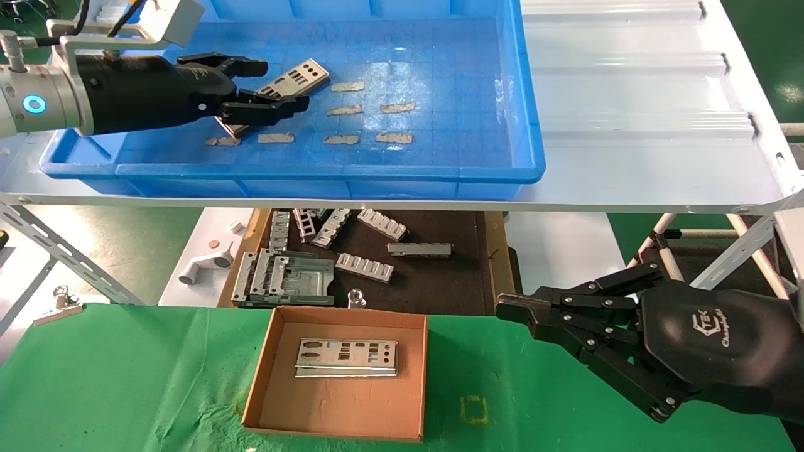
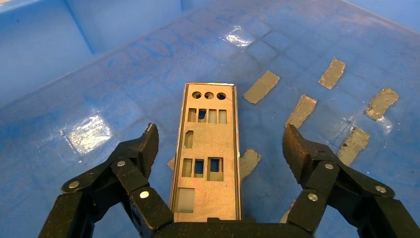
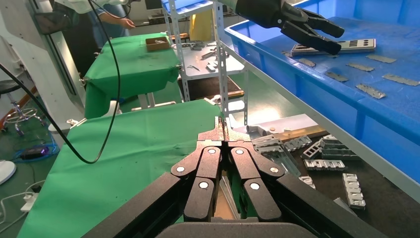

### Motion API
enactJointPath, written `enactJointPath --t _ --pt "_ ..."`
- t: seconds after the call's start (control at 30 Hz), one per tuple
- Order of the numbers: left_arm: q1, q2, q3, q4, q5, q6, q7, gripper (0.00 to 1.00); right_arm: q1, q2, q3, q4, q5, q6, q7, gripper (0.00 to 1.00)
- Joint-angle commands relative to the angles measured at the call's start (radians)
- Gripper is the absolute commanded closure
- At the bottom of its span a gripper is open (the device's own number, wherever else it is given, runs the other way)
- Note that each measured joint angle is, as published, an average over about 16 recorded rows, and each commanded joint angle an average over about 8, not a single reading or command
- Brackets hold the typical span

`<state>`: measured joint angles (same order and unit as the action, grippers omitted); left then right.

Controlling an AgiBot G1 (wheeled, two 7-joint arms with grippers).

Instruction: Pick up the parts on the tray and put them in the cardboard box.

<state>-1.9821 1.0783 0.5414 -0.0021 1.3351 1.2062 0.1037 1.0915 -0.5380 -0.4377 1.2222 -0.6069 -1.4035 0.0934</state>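
Next, the left gripper takes only the top plate (image 2: 212, 144) from the close stack of plates under its open fingers, leaving the rest.
A close stack of silver-grey punched plates (image 1: 286, 87) lies on the floor of the blue tray (image 1: 527, 113), at its left side. My left gripper (image 1: 267, 85) is open and straddles the stack's near end; in the left wrist view the stack (image 2: 207, 153) lies between the two spread fingers (image 2: 141, 153) without touching them. Two more plates (image 1: 347, 358) lie flat, overlapping, in the brown cardboard box (image 1: 270, 383) on the green cloth. My right gripper (image 1: 512, 309) is shut and empty, hovering right of the box; it shows in its own view too (image 3: 223, 126).
Several tan tape strips (image 1: 361, 122) lie on the tray floor to the right of the stack. Below the shelf, a dark mat (image 1: 440, 276) holds ribbed grey metal blocks (image 1: 364, 267) and other metal pieces. A white shelf surface (image 1: 641, 94) extends right of the tray.
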Motion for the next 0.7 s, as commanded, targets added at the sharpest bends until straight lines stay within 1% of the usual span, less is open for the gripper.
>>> enactJointPath --t 0.03,0.7 --pt "0.000 0.001 0.000 -0.001 0.000 -0.001 0.002 1.00 0.000 0.000 0.000 0.000 0.000 0.000 0.000 1.00" --pt "0.005 0.003 0.000 0.000 0.000 -0.016 0.011 1.00 0.000 0.000 0.000 0.000 0.000 0.000 0.000 1.00"
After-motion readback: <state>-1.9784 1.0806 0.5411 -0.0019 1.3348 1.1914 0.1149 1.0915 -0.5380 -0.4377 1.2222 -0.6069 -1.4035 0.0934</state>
